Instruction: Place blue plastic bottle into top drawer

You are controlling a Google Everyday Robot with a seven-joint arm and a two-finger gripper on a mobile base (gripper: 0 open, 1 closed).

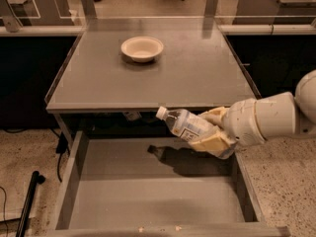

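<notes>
Next, I release the blue plastic bottle, now hanging over the open top drawer, on the drawer's bottom at the dark shadow's near edge (171,169).
The plastic bottle (183,125) is clear with a white cap and a pale label. It lies tilted, cap pointing up-left, in the air just past the table's front edge. My gripper (211,131) is shut on its lower half, with cream fingers (212,143) above and below it, coming in from the right. The bottle hangs over the right part of the open top drawer (148,196), a wide shallow grey tray pulled out below the table. Its shadow falls on the drawer floor.
A cream round bowl (142,48) stands at the back middle of the grey table top (197,78). A black pole (28,201) leans on the floor left of the drawer. The white arm (276,117) reaches in from the right.
</notes>
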